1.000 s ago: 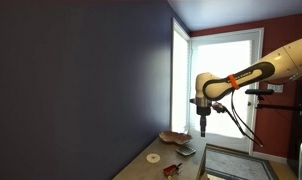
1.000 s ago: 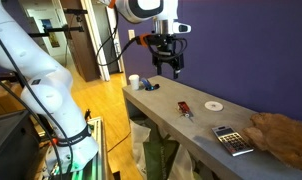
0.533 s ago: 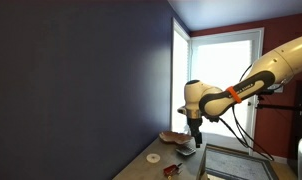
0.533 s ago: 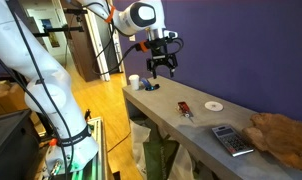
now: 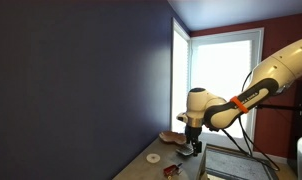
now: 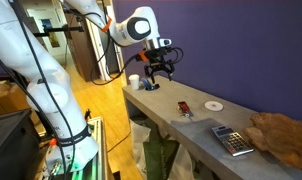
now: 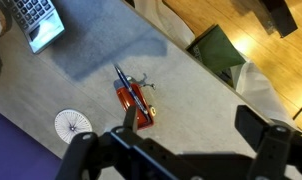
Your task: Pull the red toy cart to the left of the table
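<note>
Next, I move my gripper down to the red toy cart's side [image 5: 177, 168] [image 7: 151, 110] that faces away from the white disc and close it there.
The red toy cart [image 7: 137, 103] is a small dark-red toy with a thin dark pen lying in it. It lies on the grey table [image 7: 191, 75], and it shows in both exterior views [image 5: 171, 170] [image 6: 183, 107]. My gripper [image 7: 189, 135] is open and empty and hovers above the table. Its left finger [image 7: 126, 140] hangs just beside the cart in the wrist view, without touching it. In both exterior views the gripper [image 6: 159, 70] [image 5: 194, 143] is well above the tabletop.
A flat white disc [image 7: 71, 123] lies next to the cart. A calculator [image 7: 36, 20] and a brown shallow bowl [image 6: 281, 132] sit further along the table. A white cup [image 6: 134, 81] stands near the table's end. The purple wall runs close behind the table.
The arm has come down and moved along the table towards the end with the white cup. The gripper stays open. The cart has not moved.
</note>
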### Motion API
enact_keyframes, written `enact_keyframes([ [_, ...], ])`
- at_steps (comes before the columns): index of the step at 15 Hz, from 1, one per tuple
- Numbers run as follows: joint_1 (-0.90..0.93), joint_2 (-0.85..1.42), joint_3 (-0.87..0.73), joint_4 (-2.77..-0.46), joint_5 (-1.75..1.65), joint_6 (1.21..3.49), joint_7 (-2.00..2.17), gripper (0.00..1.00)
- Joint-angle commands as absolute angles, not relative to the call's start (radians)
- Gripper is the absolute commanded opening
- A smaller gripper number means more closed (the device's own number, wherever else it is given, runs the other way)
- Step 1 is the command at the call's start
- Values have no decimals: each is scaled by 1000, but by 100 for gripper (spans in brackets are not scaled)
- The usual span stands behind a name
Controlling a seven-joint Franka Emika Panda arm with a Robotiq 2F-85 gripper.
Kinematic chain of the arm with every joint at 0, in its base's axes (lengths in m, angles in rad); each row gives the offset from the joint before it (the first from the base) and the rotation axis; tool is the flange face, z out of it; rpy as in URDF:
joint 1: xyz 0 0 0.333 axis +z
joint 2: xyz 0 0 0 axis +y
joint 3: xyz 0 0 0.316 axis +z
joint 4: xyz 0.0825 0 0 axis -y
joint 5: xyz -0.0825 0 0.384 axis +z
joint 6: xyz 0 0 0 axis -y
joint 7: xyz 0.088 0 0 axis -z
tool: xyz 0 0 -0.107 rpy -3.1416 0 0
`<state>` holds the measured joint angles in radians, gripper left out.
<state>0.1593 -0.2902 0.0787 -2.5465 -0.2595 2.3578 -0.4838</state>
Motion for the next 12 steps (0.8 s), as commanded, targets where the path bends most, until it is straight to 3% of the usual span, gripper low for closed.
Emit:
enact_keyframes([
  [1, 147, -267, 91, -2564, -343, 2395, -470, 100],
  [4, 157, -242, 90, -2624, -386, 2511, -484, 100],
  [12, -2, -138, 214, -2674, -974, 2753, -2, 100],
])
